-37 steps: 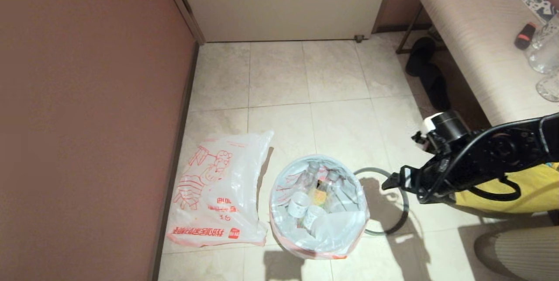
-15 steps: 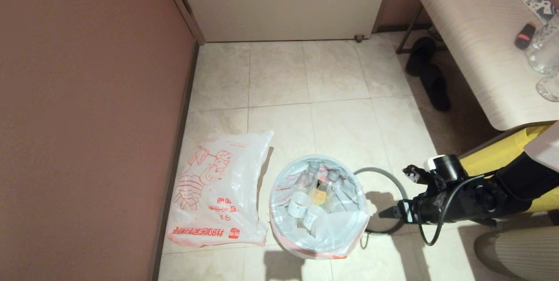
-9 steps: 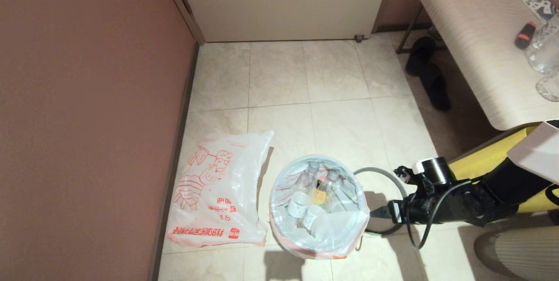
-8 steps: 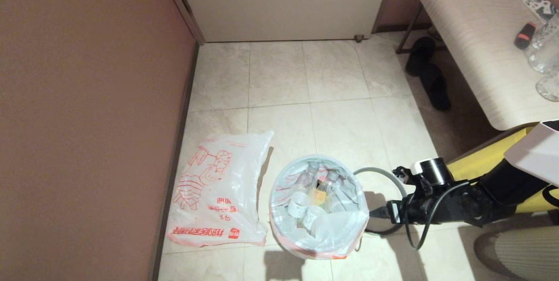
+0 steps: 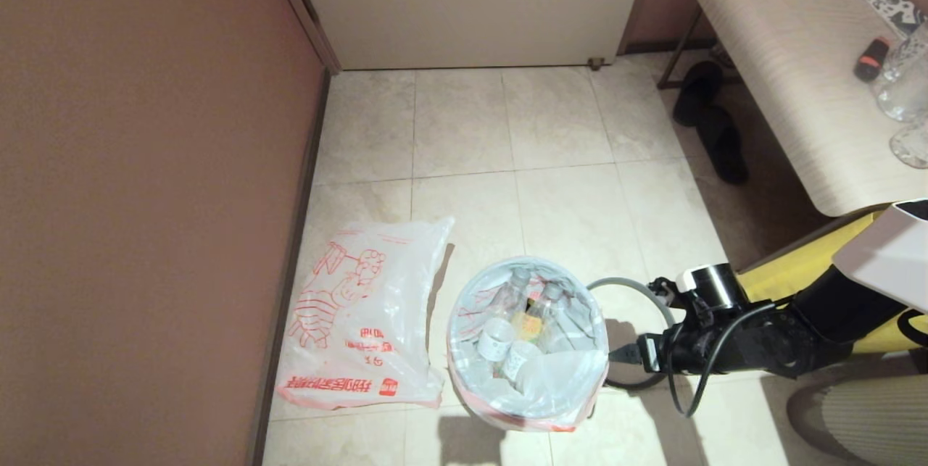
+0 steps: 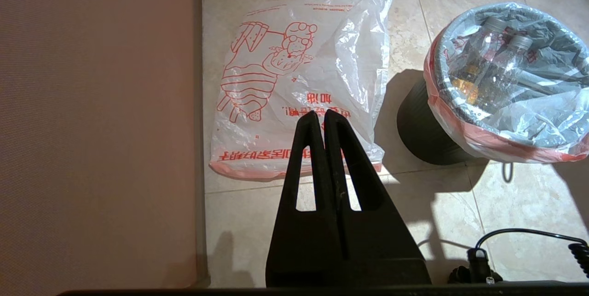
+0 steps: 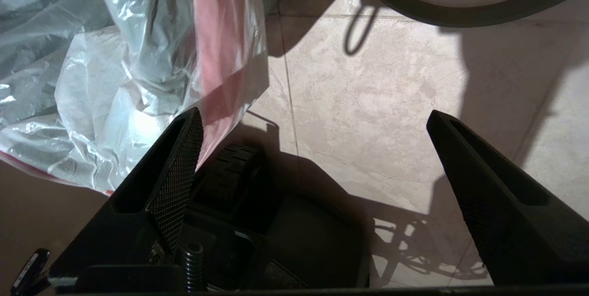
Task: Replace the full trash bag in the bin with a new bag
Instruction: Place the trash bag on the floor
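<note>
The full trash bag's pink-red rim (image 5: pixel 604 369) (image 7: pixel 214 111), at the side of the bin beside the grey hoop, should be gripped next by my right gripper.
The full trash bag (image 5: pixel 558 379) lines the bin (image 6: pixel 421 132), its pink-red rim folded over the edge and bottles showing inside. Next to the bin on its right, the grey hoop (image 5: pixel 641 286) lies on the floor. The new bag (image 5: pixel 362 306) with red characters lies flat to the left of the bin. My right gripper (image 5: pixel 628 355) is low at the bin's right side and open. One of its fingertips (image 7: pixel 191 123) is right by the bag's hanging rim (image 7: pixel 221 56); nothing is between the jaws. My left gripper (image 6: pixel 324 114) hangs shut and empty above the new bag (image 6: pixel 299 79).
A brown wall (image 5: pixel 145 198) runs along the left and a white door (image 5: pixel 471 2) closes the back. A bench (image 5: pixel 797 53) with bottles stands at the right, black slippers (image 5: pixel 714 132) beneath it. A yellow bag (image 5: pixel 812 270) lies behind my right arm.
My right arm has come down and moved left, bringing its open jaws up to the bin's right side. The bags, bin and hoop have not moved.
</note>
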You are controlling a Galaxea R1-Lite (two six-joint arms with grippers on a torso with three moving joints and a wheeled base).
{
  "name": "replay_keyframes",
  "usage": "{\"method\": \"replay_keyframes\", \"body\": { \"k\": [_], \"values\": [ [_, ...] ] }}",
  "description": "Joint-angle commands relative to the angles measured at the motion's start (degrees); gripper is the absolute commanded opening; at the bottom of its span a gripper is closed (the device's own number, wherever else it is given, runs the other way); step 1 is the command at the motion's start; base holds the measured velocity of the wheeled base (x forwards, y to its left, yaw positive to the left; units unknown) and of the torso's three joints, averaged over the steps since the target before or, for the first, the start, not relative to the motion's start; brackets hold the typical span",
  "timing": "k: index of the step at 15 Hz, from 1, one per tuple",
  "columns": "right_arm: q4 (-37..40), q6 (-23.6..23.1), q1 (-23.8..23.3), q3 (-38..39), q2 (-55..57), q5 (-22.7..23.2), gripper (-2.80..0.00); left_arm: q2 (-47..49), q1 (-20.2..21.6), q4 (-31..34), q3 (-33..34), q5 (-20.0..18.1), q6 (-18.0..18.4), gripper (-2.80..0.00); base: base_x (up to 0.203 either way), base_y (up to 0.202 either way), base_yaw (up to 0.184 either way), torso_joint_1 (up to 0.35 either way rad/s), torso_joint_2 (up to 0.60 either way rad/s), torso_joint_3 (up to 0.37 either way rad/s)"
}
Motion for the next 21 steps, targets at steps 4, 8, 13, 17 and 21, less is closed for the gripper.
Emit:
{"method": "replay_keyframes", "body": {
  "k": [4, 8, 13, 17, 21],
  "values": [
    [-0.3, -0.1, 1.1, 0.8, -0.5, -0.3, 0.00, 0.0, 0.0, 0.0, 0.0, 0.0, 0.0, -2.80, 0.000, 0.000, 0.000, 0.000, 0.00, 0.000],
    [-0.5, 0.0, 1.9, -0.2, 1.2, -1.8, 0.00, 0.0, 0.0, 0.0, 0.0, 0.0, 0.0, -2.80, 0.000, 0.000, 0.000, 0.000, 0.00, 0.000],
    [-4.1, 0.3, 2.6, -0.9, 4.2, -7.1, 0.00, 0.0, 0.0, 0.0, 0.0, 0.0, 0.0, -2.80, 0.000, 0.000, 0.000, 0.000, 0.00, 0.000],
    [-11.1, 0.4, 2.7, -0.2, 7.6, -6.9, 0.00, 0.0, 0.0, 0.0, 0.0, 0.0, 0.0, -2.80, 0.000, 0.000, 0.000, 0.000, 0.00, 0.000],
    [-12.9, 0.1, 2.9, -1.1, 9.6, -7.4, 0.00, 0.0, 0.0, 0.0, 0.0, 0.0, 0.0, -2.80, 0.000, 0.000, 0.000, 0.000, 0.00, 0.000]
  ]
}}
